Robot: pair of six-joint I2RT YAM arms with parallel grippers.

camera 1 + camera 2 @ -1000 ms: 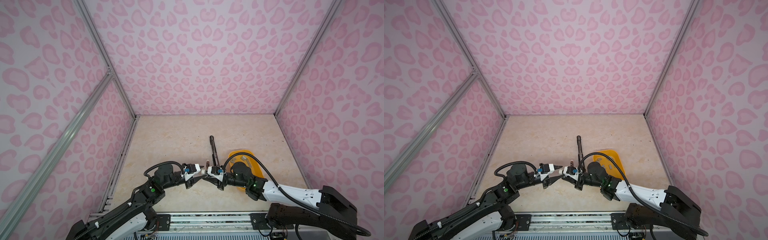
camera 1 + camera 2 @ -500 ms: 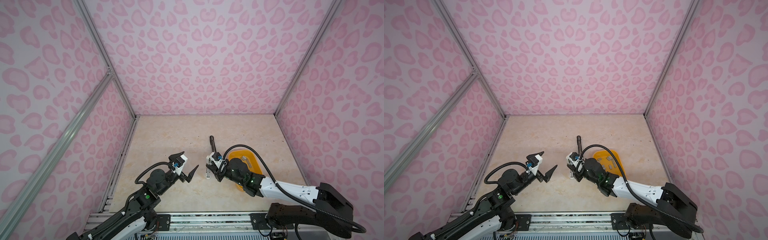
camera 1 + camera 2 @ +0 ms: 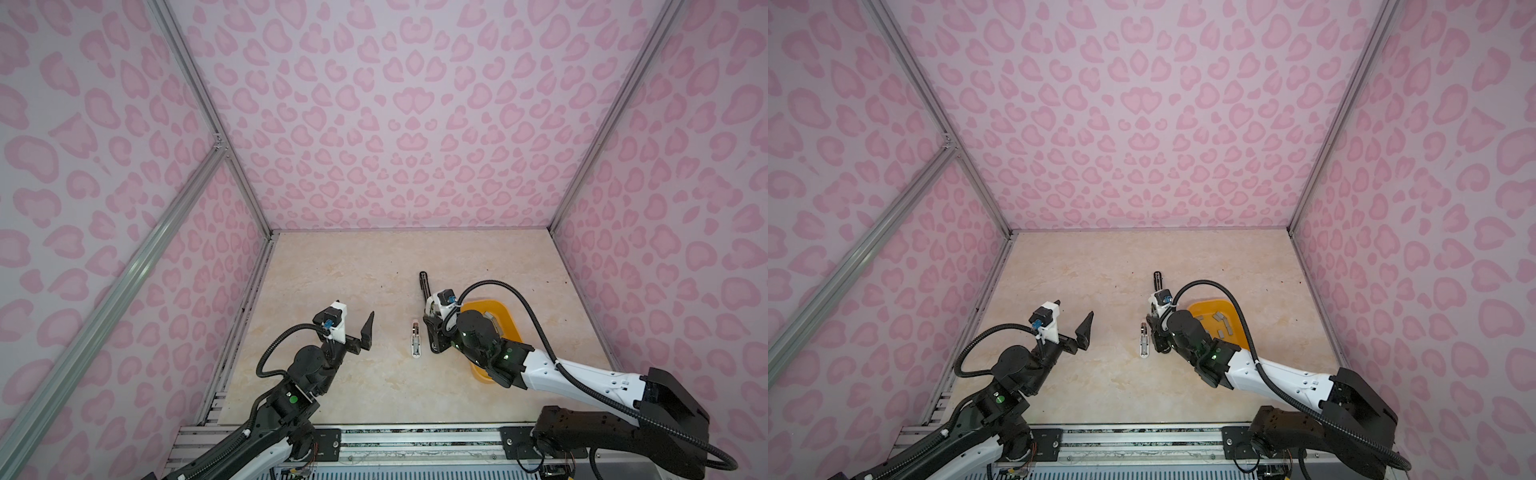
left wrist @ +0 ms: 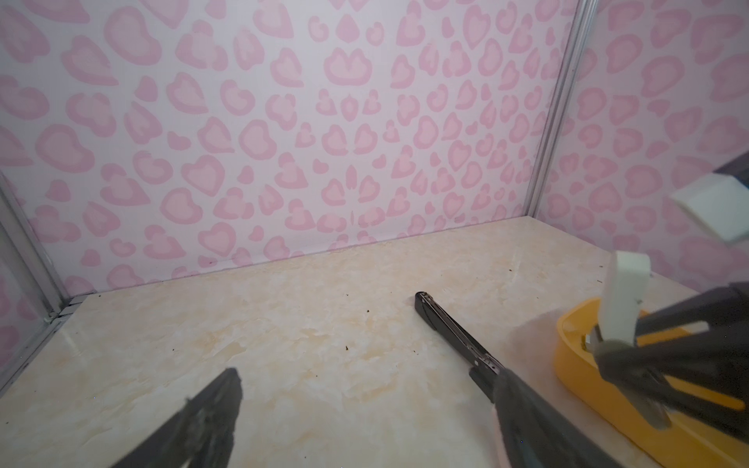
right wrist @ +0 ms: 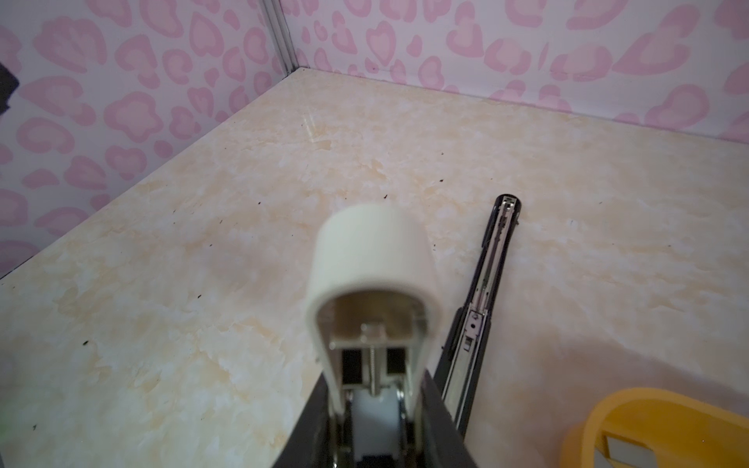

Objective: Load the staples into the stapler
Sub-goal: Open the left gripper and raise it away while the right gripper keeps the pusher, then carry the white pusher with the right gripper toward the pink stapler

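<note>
My right gripper needs to let go of the small white stapler on the table (image 3: 389, 341), between the slim white-and-metal piece and my left gripper. The white stapler is now beside the orange tray.
My right gripper (image 5: 375, 405) is shut on a small white stapler (image 5: 373, 259) with its lid raised; in both top views it (image 3: 432, 328) sits at mid-table beside the orange tray (image 3: 1200, 309). The staples (image 3: 1219, 321) lie in that tray as grey strips. A slim white-and-metal piece (image 3: 415, 343) lies flat on the table just left of the right gripper. A black stapler (image 5: 486, 283) lies opened out flat, just beyond the gripper. My left gripper (image 3: 353, 320) hangs open and empty above the table's left part, well apart from everything (image 4: 367, 377).
Pink patterned walls with aluminium posts close off three sides. The orange tray (image 5: 632, 401) lies under my right arm, close to the right wall. The right arm's cable (image 3: 519, 299) arches over the tray. Dark specks dot the marble-look tabletop (image 3: 353, 270).
The left gripper opened and pulled back left and upward from the middle. The right gripper moved a little farther back with the white stapler. The white-and-metal piece now lies on the table.
</note>
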